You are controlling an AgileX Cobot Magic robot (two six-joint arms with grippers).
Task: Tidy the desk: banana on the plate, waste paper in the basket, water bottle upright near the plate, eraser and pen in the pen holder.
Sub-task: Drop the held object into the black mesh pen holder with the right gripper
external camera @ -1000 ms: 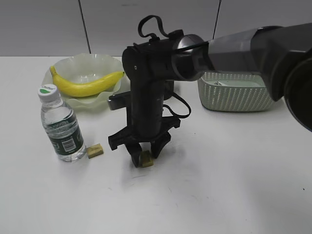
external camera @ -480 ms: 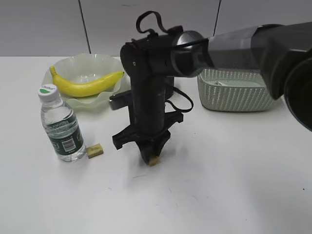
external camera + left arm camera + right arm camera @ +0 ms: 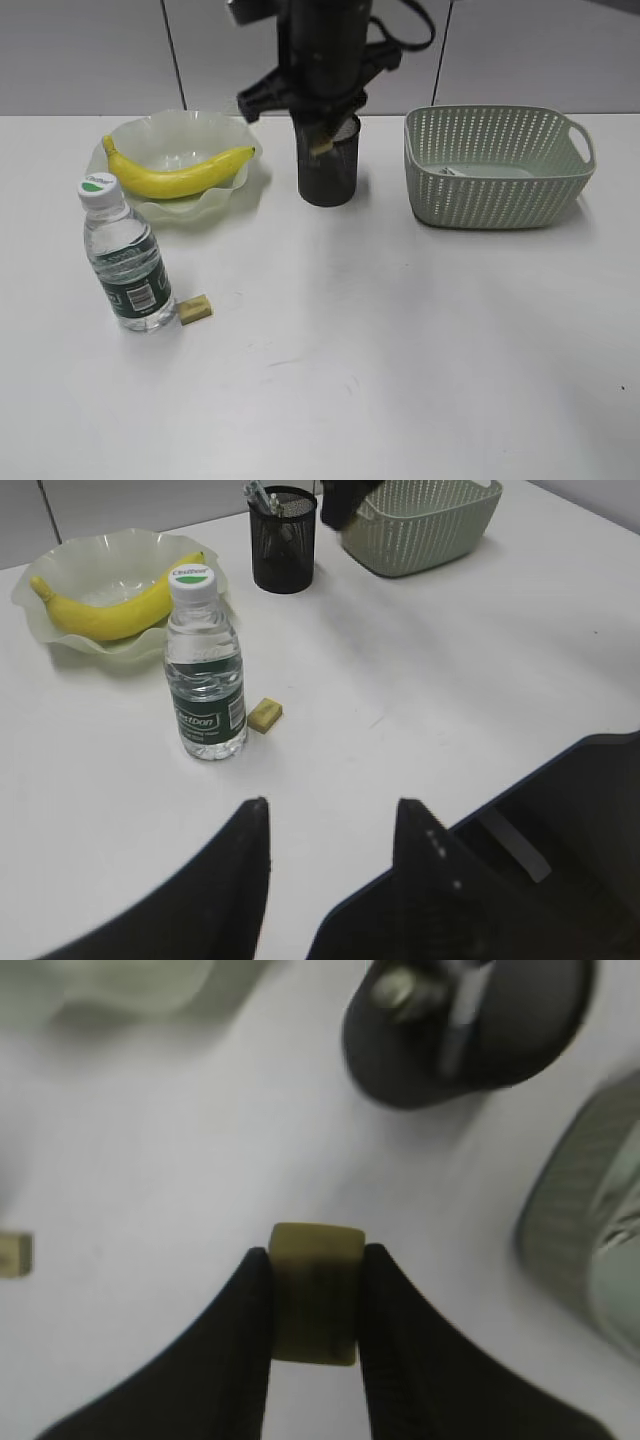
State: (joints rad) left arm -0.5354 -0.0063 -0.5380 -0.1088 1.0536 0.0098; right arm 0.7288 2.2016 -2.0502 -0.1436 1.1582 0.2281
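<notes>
The robot's right gripper should drop the yellowish eraser inside the black mesh pen holder [image 3: 328,160] [image 3: 468,1035], between the plate and the pale green basket.
My right gripper [image 3: 318,135] is shut on a yellowish eraser [image 3: 322,146] and holds it in the air just in front of the black mesh pen holder [image 3: 327,178]. In the right wrist view the eraser [image 3: 314,1295] sits between the jaws [image 3: 315,1260], with the pen holder [image 3: 520,1030] and a pen [image 3: 458,1022] inside it ahead. A second eraser [image 3: 196,309] lies on the desk [image 3: 400,340] beside the upright water bottle [image 3: 124,258]. The banana [image 3: 180,176] lies on the plate [image 3: 222,128]. My left gripper [image 3: 333,815] is open and empty over the desk.
The pale green basket [image 3: 492,192] stands at the back right with a pale scrap [image 3: 447,170] showing inside it. It also shows in the left wrist view [image 3: 420,525], behind the bottle [image 3: 205,670] and the loose eraser [image 3: 264,715].
My right gripper closed on the eraser at the desk's middle, then lifted it up and back towards the pen holder. The arm no longer blocks the basket.
</notes>
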